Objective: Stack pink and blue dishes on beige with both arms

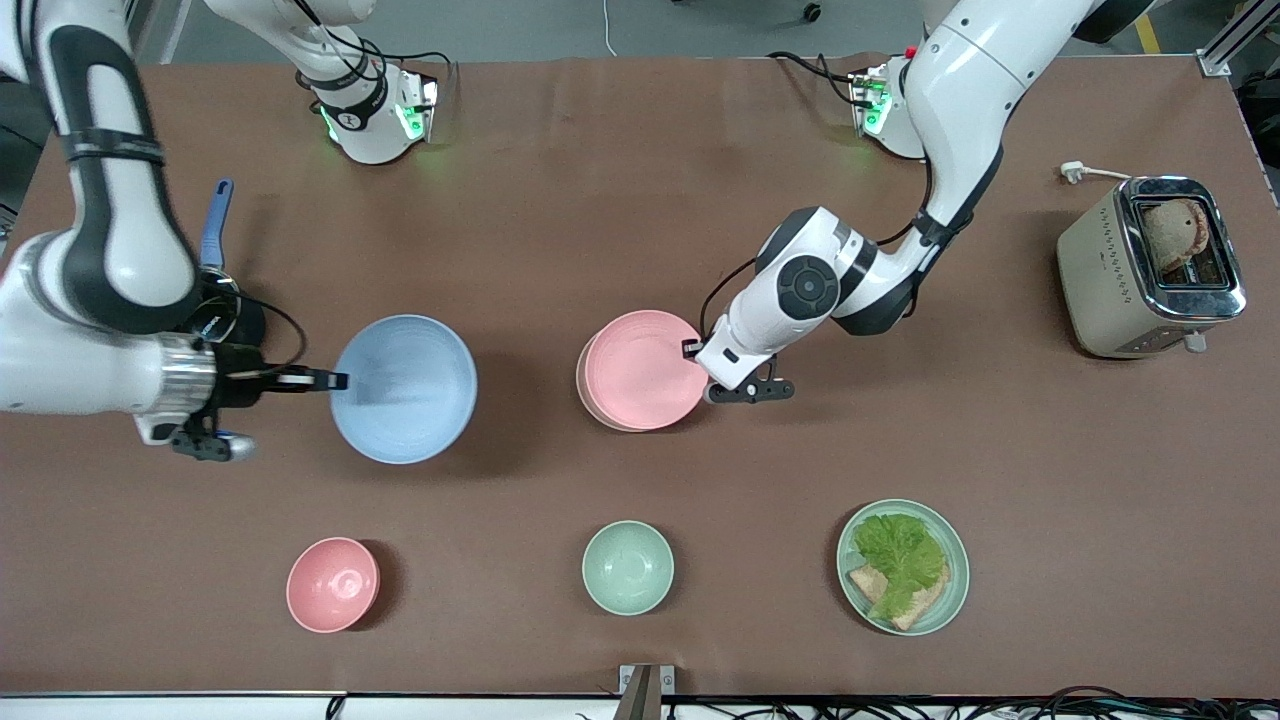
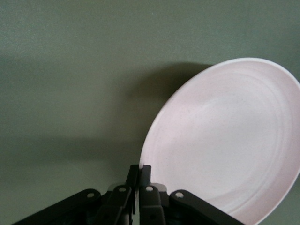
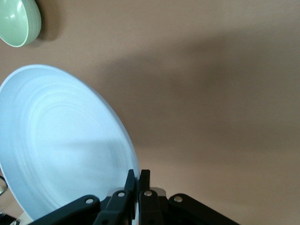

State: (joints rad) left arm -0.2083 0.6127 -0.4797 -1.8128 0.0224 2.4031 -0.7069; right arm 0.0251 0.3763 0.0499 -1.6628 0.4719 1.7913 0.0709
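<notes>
My right gripper sets the pale blue plate free next, atop the pale pink plate [image 1: 636, 368], over the beige plate.
The pale blue plate [image 1: 404, 388] hangs tilted above the table toward the right arm's end, with my right gripper [image 1: 338, 380] shut on its rim. In the right wrist view the fingers [image 3: 139, 174] pinch the edge of the blue plate [image 3: 61, 145]. My left gripper [image 1: 692, 350] is shut on the rim of the pale pink plate [image 1: 643, 368], which lies over the beige plate [image 1: 581, 392]. Only a thin cream sliver of the beige plate shows. The left wrist view shows the pink plate [image 2: 225, 140] tilted, its edge between the fingers [image 2: 140, 168].
Along the table's edge nearest the front camera stand a small pink bowl [image 1: 332, 584], a mint-green bowl [image 1: 628, 567] and a mint-green plate [image 1: 955, 545] with lettuce and bread. A toaster [image 1: 1150, 266] holding bread sits at the left arm's end. A blue handle [image 1: 215, 225] lies by the right arm.
</notes>
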